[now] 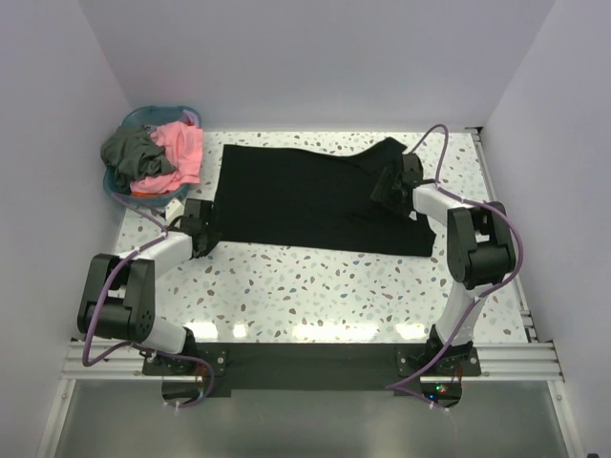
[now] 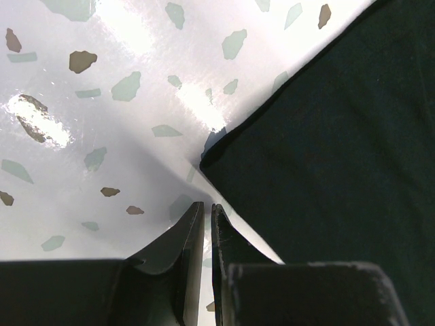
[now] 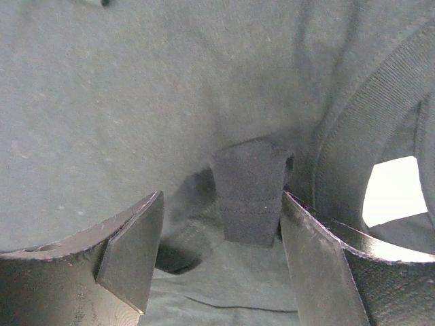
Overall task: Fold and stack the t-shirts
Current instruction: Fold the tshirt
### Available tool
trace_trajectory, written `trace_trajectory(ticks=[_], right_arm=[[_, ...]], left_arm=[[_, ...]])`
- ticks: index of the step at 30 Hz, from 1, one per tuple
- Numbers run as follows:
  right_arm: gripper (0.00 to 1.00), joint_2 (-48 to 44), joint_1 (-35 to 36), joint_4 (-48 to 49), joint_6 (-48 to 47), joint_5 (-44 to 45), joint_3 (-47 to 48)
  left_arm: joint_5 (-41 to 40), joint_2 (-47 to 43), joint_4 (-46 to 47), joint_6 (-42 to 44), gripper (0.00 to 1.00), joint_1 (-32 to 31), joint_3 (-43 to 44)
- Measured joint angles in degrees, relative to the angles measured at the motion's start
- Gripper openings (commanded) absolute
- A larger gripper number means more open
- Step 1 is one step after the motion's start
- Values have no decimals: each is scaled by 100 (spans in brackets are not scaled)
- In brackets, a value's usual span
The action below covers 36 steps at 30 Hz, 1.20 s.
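I will take the flap (image 3: 249, 227) with my right gripper and pull it flat before folding, since a small flap of the black t-shirt stands up beside its collar.
The black t-shirt (image 1: 305, 196) lies spread flat across the middle of the table. My left gripper (image 1: 202, 221) is shut and empty, low over the table just off the shirt's near left corner (image 2: 207, 159); its jaws (image 2: 207, 205) stand almost together with only table showing in the slit. My right gripper (image 1: 387, 183) rests over the shirt's right end. In the right wrist view it (image 3: 223, 197) is open over the black cloth (image 3: 136, 102), with a small raised flap of cloth (image 3: 251, 197) between the fingers, beside the ribbed collar (image 3: 353, 129). The coral pink shirt (image 1: 179, 148) and the dark grey shirt (image 1: 129, 148) lie bundled in the basket.
The round blue basket (image 1: 143, 114) stands at the far left corner against the wall. The speckled white table (image 1: 315, 286) has walls at the left, back and right. A dark strip (image 1: 305, 358) runs along the near edge between the arm bases.
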Motion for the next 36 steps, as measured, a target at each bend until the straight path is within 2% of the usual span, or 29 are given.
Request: trace_trajectory(ticks=[11,20,24,33,36], right_arm=[[70,-271,127,-328,-437,1034,22],[65,-516,326,-260,-455,999,-35],[58,-483,396,-260,-407,977,-105],[57,4,400,-245,-361,957,20],[49,87,400,-254,-337,933,68]], left_arm=[[2,0,13,2,14,0,-7],[2,0,15,4,14,0,-7],[2,0,13,9,14,0,-7],[2,-15,31,20,14,0,-26],[2,-20,46,22,14,0,-33]])
